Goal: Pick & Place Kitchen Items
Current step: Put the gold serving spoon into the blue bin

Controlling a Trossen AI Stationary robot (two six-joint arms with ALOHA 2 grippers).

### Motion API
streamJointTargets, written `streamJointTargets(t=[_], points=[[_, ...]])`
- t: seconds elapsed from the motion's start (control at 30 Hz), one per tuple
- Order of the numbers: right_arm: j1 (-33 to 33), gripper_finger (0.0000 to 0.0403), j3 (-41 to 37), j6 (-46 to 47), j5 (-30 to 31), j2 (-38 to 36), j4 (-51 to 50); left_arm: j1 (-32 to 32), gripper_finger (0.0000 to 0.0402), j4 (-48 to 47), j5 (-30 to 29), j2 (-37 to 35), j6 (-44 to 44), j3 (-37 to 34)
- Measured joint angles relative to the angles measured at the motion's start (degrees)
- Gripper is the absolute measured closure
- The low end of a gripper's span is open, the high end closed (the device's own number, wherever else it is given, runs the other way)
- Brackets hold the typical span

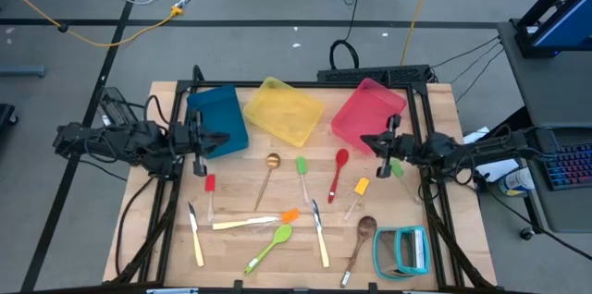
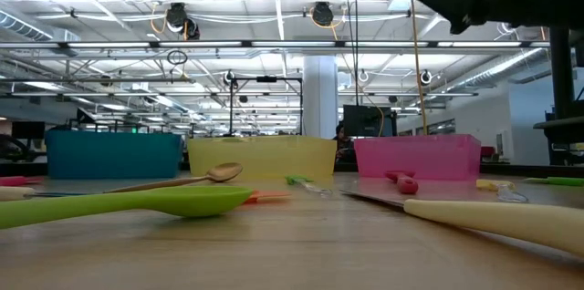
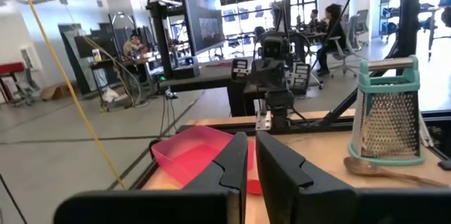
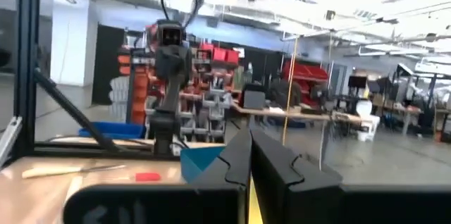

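Observation:
Next, I close my left gripper on the brass spoon's upper handle (image 1: 267,177) just below its bowl.
The kitchen items lie flat on the wooden table (image 1: 166,238): a brass spoon (image 1: 271,163), a red spoon (image 1: 339,160), a lime-green spoon (image 1: 273,243), a wooden spoon (image 1: 361,234), cream-handled knives (image 1: 195,229) (image 1: 319,231), and small red (image 1: 210,185), green (image 1: 302,166), orange (image 1: 289,214) and yellow (image 1: 360,188) spatulas. My left gripper (image 1: 225,139) hovers shut at the blue bin's near edge, pointing level toward the table's right. My right gripper (image 1: 363,141) hovers shut by the pink bin's near corner, pointing left. Neither holds anything.
A blue bin (image 1: 217,120), a yellow bin (image 1: 282,109) and a pink bin (image 1: 368,114) stand in a row along the far edge. A teal-framed grater (image 1: 402,250) stands at the near right corner. A small green item (image 1: 396,169) lies under the right arm.

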Motion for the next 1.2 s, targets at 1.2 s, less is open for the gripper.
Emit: streamJointTargets(t=[1.2], points=[[0.3,0.0399,6.5,-3.6,-11.6,18.1,26.8,0.0,0.0285,-4.5,2.1,7.9,-9.7,0.5]])
